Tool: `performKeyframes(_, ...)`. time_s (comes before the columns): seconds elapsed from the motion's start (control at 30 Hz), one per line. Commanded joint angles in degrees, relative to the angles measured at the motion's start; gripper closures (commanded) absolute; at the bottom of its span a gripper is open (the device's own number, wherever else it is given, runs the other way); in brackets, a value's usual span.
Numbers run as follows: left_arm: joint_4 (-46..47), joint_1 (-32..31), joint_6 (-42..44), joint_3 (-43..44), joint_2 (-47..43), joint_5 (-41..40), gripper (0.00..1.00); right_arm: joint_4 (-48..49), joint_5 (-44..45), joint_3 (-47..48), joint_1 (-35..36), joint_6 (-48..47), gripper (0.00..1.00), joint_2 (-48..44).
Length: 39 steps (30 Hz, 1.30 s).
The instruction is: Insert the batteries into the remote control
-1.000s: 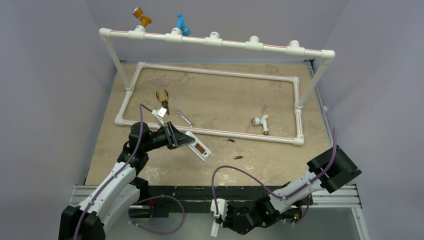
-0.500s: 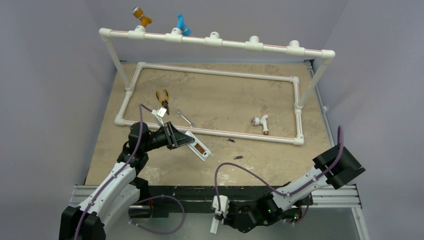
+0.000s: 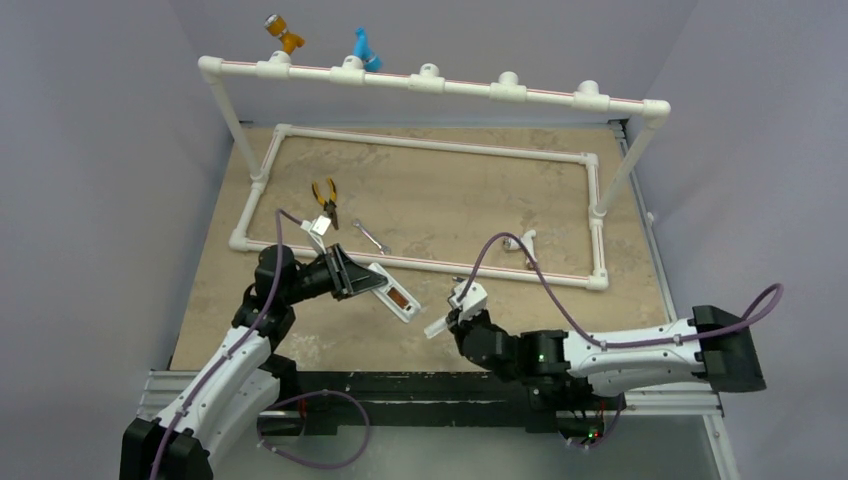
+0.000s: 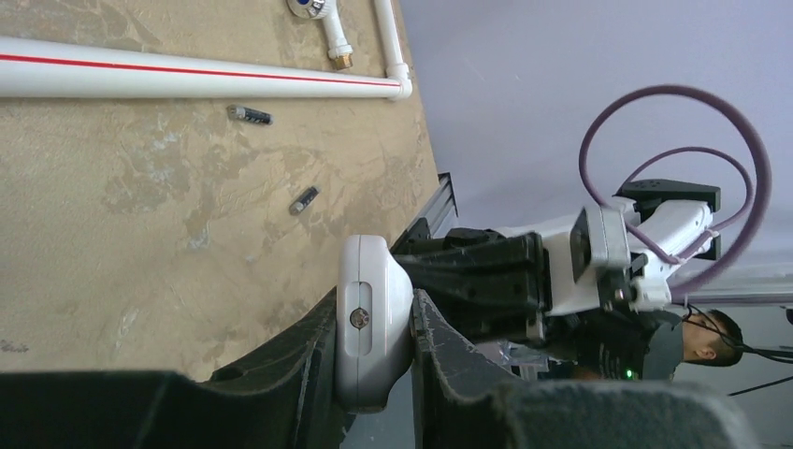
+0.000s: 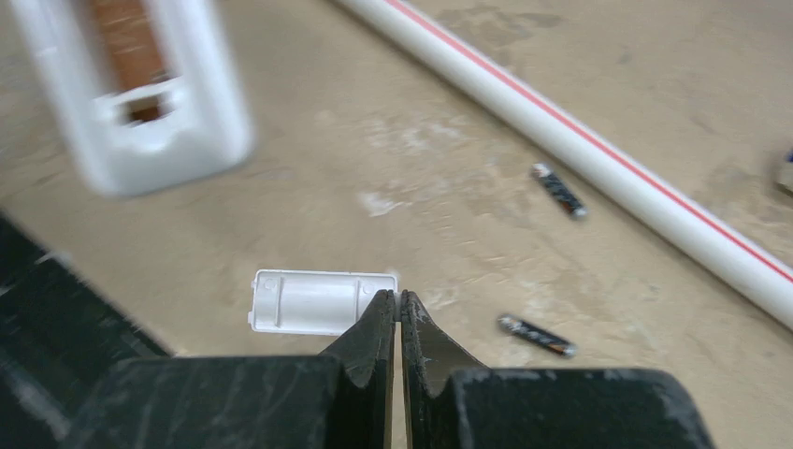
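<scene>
My right gripper will first put down the cover piece it holds and take the nearer battery (image 5: 537,336), because the remote's compartment is empty.
My left gripper (image 3: 358,283) is shut on the remote control (image 3: 395,297), a slim white handset held above the table with its open, brown-lined compartment facing up. The left wrist view shows the remote (image 4: 374,281) clamped on its sides between both fingers. To its right, my right gripper (image 3: 448,322) is shut on the edge of a small flat white cover piece (image 5: 318,301), which sticks out left of the shut fingertips. Two batteries lie loose on the table beyond: one (image 5: 559,191) beside the pipe, the other (image 5: 537,336) nearer. The remote's end (image 5: 140,84) shows blurred at top left.
A white PVC pipe frame (image 3: 420,265) lies flat on the table, its near pipe just behind the batteries. Inside it are yellow-handled pliers (image 3: 324,195), a silver wrench (image 3: 370,235) and a white pipe fitting (image 3: 522,245). A raised pipe rail (image 3: 430,82) spans the back.
My right arm has swung up from below the table's near edge and out over the table beside the remote, carrying the white cover. The left arm and remote have stayed put.
</scene>
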Motion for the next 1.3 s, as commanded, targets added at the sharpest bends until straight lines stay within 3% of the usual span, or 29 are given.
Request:
performKeyframes(0.0, -0.9, 1.0, 1.9, 2.5, -1.7, 0.9, 1.00, -6.7, 3.6, 3.3, -10.4, 2.1, 1.00, 2.7)
performKeyframes(0.1, -1.3, 1.1, 2.0, 3.0, -1.9, 1.2, 1.00, -5.7, 2.5, 3.6, -16.9, 4.1, 1.00, 5.3)
performKeyframes(0.23, -2.1, 1.1, 2.1, 3.3, -2.3, 1.5, 1.00, -5.6, 0.9, 5.9, -20.3, 5.2, 0.97, 9.6)
performKeyframes(0.4, -3.5, 1.3, 2.7, 3.8, -3.0, 1.6, 1.00, -3.7, -3.1, 6.2, -20.4, 5.1, 0.71, 11.4)
performKeyframes(0.53, -3.4, 1.3, 2.5, 3.6, -3.1, 1.5, 1.00, -3.1, -2.0, 4.2, -20.8, 5.2, 0.59, 7.5)
performKeyframes(0.7, -3.3, 1.3, 2.2, 3.5, -3.5, 1.6, 1.00, -13.2, 1.4, 4.0, -22.7, 7.3, 0.59, 2.5)
performKeyframes(0.8, -3.3, 1.3, 2.2, 3.5, -3.5, 1.8, 1.00, -17.8, -2.3, 4.0, -25.5, 7.2, 0.60, 0.2)
performKeyframes(1.0, -3.3, 1.3, 2.1, 3.7, -3.5, 2.3, 1.00, -14.3, -21.7, 3.0, -34.8, -4.7, 0.53, -5.6)
performKeyframes(1.1, -3.2, 1.3, 2.2, 3.7, -3.4, 2.6, 1.00, -17.0, -26.4, 7.2, -38.7, -10.5, 0.52, -3.5)
performKeyframes(1.27, -2.9, 1.3, 2.3, 3.8, -3.3, 3.7, 1.00, -23.7, -33.0, 13.8, -39.2, -26.1, 0.49, 2.7)
